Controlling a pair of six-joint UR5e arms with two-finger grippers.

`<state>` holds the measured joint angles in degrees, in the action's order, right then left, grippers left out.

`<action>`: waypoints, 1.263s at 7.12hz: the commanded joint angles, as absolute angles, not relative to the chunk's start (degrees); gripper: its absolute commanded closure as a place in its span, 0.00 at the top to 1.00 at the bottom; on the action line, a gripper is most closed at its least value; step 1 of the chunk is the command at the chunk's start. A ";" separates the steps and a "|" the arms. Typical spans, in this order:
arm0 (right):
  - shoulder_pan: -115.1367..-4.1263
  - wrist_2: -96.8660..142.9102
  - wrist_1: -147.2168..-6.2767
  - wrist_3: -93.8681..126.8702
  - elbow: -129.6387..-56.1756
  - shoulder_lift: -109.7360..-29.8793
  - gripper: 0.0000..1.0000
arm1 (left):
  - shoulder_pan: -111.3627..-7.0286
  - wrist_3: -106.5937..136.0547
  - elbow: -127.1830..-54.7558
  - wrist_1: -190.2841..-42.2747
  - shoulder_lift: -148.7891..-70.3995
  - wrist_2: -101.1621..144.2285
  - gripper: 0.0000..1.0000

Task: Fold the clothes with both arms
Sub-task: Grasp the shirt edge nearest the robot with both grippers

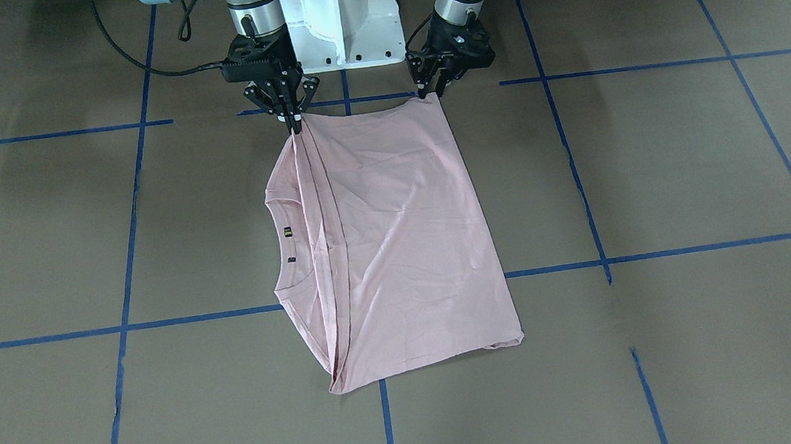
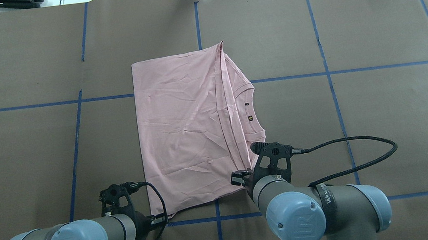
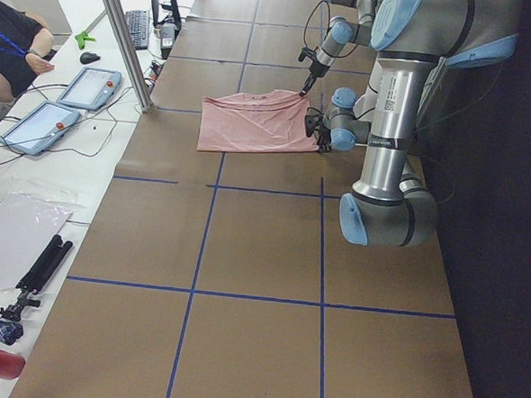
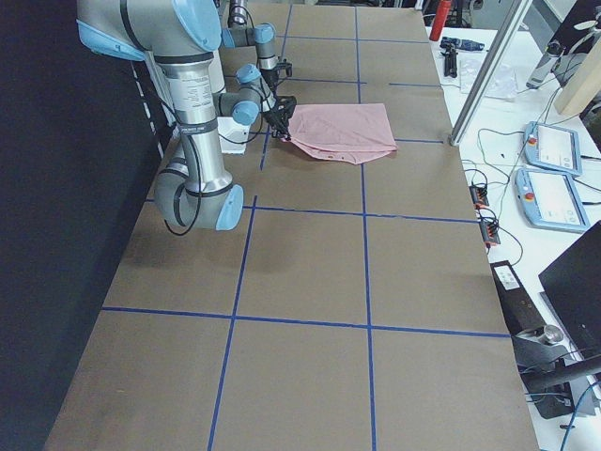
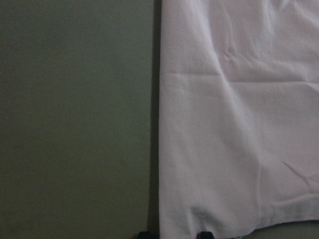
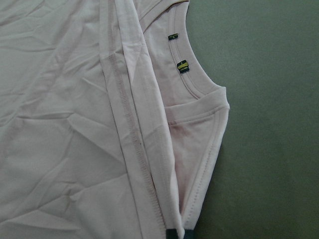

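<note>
I should open my left gripper and take the cloth farther in before lifting (image 5: pixel 180 213), because its fingers sit shallow at the hem of the cloth's near corner.
The pale pink T-shirt (image 1: pixel 397 236) lies folded on the brown table, with its ribbed collar (image 1: pixel 281 243) towards my right arm's side and its print hidden. My right gripper (image 1: pixel 295 124) is shut on the shirt's near corner at the folded edge. In the right wrist view its fingertips (image 6: pixel 172 234) pinch the hem beside the collar (image 6: pixel 192 84). My left gripper (image 1: pixel 435 93) is open at the other near corner. In the left wrist view (image 5: pixel 174 234) the cloth (image 5: pixel 239 124) runs between the tips. The edge between the two grippers is slightly raised. In the overhead view the shirt (image 2: pixel 187 131) reaches away from both wrists.
The white pedestal base (image 1: pixel 341 14) stands just behind the grippers. Blue tape lines (image 1: pixel 591 260) grid the brown table. A black cable (image 2: pixel 363 155) loops beside my right arm. Tablets (image 3: pixel 88 84) and a metal post (image 3: pixel 122 37) stand along the far side by an operator.
</note>
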<state>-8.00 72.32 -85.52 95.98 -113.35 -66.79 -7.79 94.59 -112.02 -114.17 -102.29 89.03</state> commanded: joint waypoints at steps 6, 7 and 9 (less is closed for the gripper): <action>-8.09 72.25 -85.52 95.98 -113.38 -66.80 0.00 | -8.35 94.66 -112.76 -114.26 -102.30 89.38 0.61; -8.09 72.25 -85.52 95.98 -113.38 -66.88 0.00 | -8.44 95.88 -113.89 -114.26 -102.04 89.38 0.62; -8.09 72.25 -85.52 95.98 -113.38 -66.88 0.00 | -8.61 100.62 -114.26 -114.17 -101.69 89.38 0.61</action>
<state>-8.09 72.25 -85.52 95.98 -113.38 -66.87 -8.50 98.18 -114.03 -114.24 -101.83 89.37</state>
